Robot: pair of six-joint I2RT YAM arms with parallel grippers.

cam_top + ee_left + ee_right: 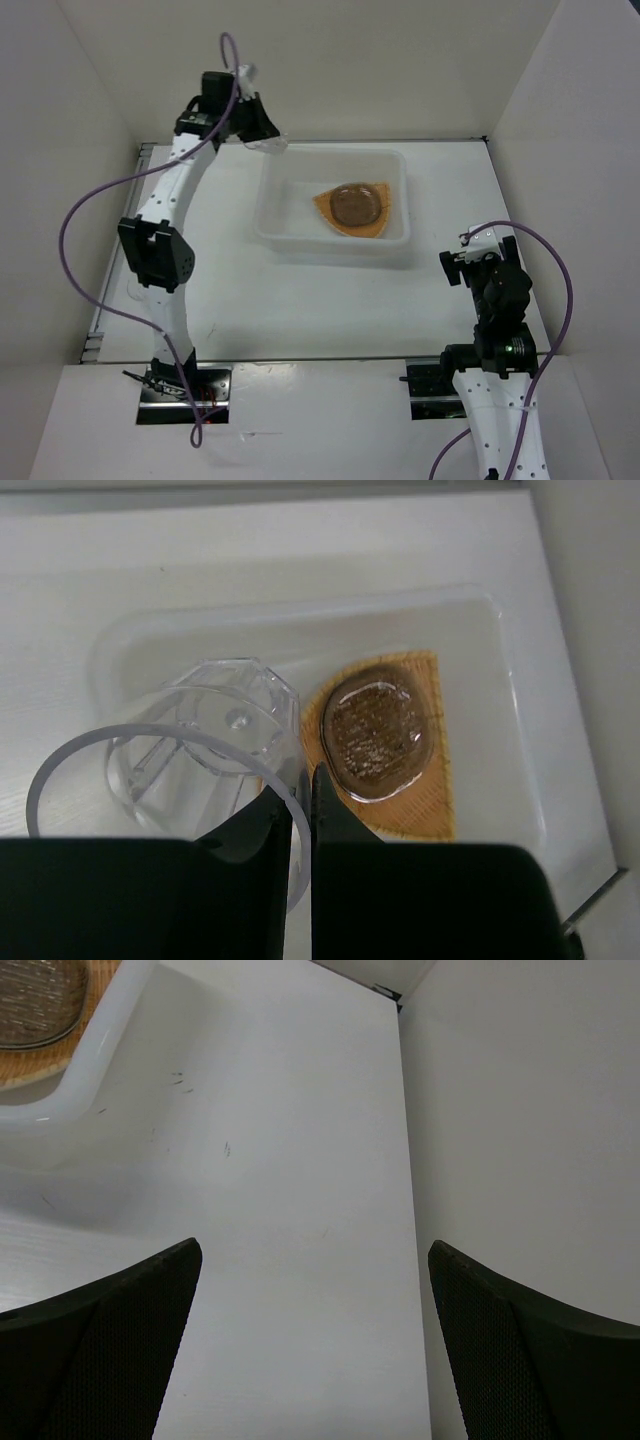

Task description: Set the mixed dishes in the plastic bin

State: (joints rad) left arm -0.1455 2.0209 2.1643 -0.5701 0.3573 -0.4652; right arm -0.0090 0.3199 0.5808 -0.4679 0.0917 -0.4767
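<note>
My left gripper should release the clear plastic cup inside the plastic bin (299, 194) (258, 712), beside the orange plate's pointed tip. The cup now hangs over the bin's far corner.
The plastic bin (395, 165) stands at the table's middle back. In it lies the orange plate (378, 222) with a grey-brown saucer (353, 204) on top. My left gripper (262, 140) hangs over the bin's far left corner, shut on the rim of a clear plastic cup (205, 740). In the left wrist view the gripper (300, 785) pinches the cup's rim above the bin (500, 630), with the plate (420, 805) and saucer (375, 730) below. My right gripper (315, 1250) is open and empty over the table right of the bin (95, 1070). A second cup is partly in view at the table's left, by my left arm.
White walls close in the table on the left, back and right. The right wall (520, 1110) is close beside my right gripper. The arm bases sit at the near edge.
</note>
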